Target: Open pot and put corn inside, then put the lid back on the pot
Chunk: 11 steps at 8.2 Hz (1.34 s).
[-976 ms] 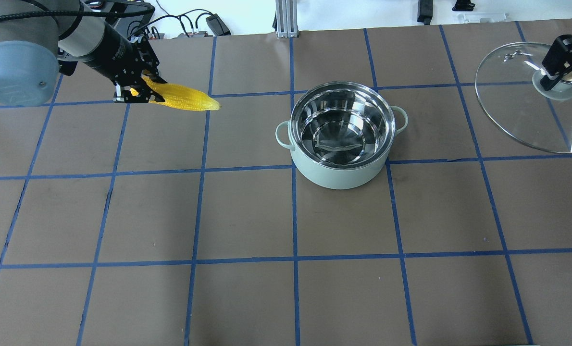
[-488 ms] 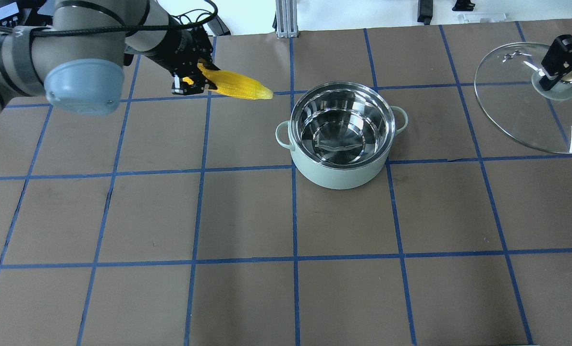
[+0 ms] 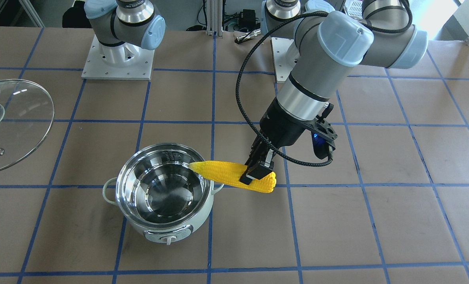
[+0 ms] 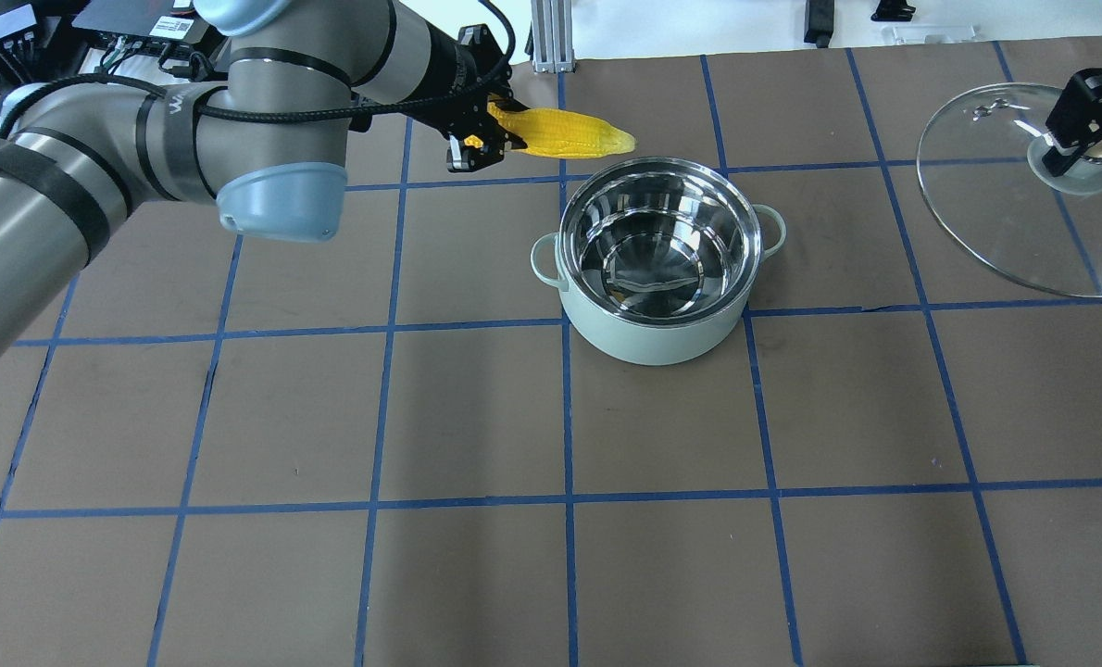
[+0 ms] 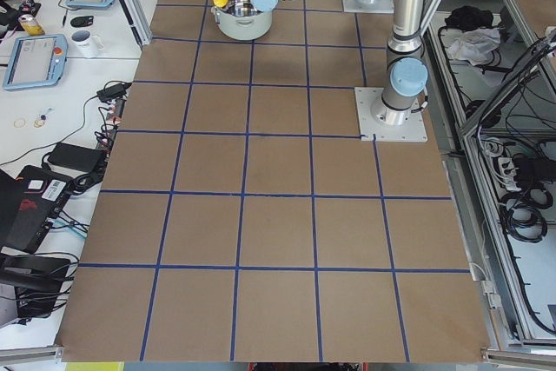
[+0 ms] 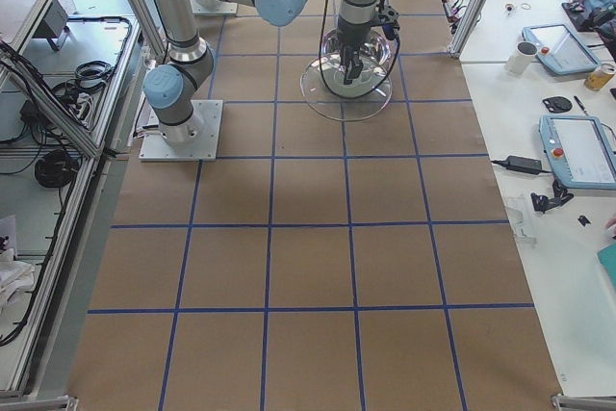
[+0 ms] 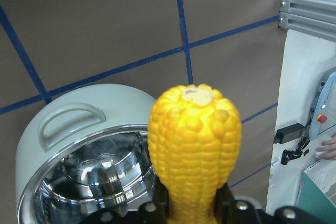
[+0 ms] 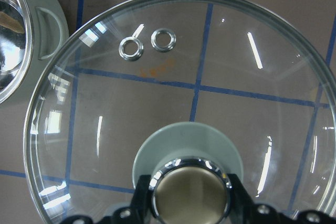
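I should release the yellow corn from my left gripper on the bare steel bottom of the mint-green pot [image 3: 170,190] [image 7: 97,162].
The mint-green pot [image 4: 659,329] stands open mid-table, its steel inside bare; it also shows in the front view [image 3: 167,228]. My left gripper [image 4: 477,139] is shut on the thick end of the yellow corn [image 4: 569,139] and holds it level in the air at the pot's far-left rim. In the front view the corn [image 3: 222,174] has its tip over the rim. The left wrist view shows the corn [image 7: 194,140] above the pot [image 7: 68,129]. My right gripper [image 4: 1083,139] is shut on the knob of the glass lid [image 4: 1005,222], held off to the right, and the lid [image 8: 210,77] fills the right wrist view.
The brown table mat [image 4: 477,417] has a blue tape grid. Both arm bases [image 3: 118,59] sit at the robot's edge. An aluminium post [image 4: 546,37] and cables lie past the far edge. Side benches hold tablets and a mug [image 5: 84,41].
My left arm has carried the corn rightward and further from the robot, from the far left of the table up to the pot's rim. The right gripper and lid have barely moved.
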Available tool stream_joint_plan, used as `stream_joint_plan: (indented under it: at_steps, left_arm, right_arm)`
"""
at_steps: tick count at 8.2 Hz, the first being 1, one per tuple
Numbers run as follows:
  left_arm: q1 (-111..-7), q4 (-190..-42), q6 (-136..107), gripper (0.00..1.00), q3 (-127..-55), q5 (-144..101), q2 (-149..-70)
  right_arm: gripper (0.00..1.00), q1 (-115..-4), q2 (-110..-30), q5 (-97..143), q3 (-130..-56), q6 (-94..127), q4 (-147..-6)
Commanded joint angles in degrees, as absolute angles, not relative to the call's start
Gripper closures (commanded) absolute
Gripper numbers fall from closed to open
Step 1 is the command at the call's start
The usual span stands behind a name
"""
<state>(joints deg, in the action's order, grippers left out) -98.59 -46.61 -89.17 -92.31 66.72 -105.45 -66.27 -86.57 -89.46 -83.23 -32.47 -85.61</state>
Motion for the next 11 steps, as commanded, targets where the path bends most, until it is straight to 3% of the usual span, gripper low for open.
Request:
stream_joint_plan:
  at_steps: [1,9,10,11]
  left_arm:
    - [-103.5,-44.5,-92.6,1.0,-92.4,65.7,-109.3]
    - [-107.3,-42.9,-100.4,1.0,-92.5,65.0,-114.2]
    - [-107.4,-42.9,-101.2,0.63,-92.5,65.8,-114.3]
    - [-107.8,-42.9,-103.1,0.45,-92.5,65.8,-113.9]
  right_arm:
    - [0.96,-66.3,-86.5,-89.3,-83.2,-32.7,-85.8]
    - [0.96,-66.3,-86.5,-88.9,-83.2,-34.4,-86.0]
    - [0.96,-66.3,-86.5,-88.9,-83.2,-34.4,-86.0]
    - [0.96,-66.3,-86.5,-88.9,-83.2,-34.4,-86.0]
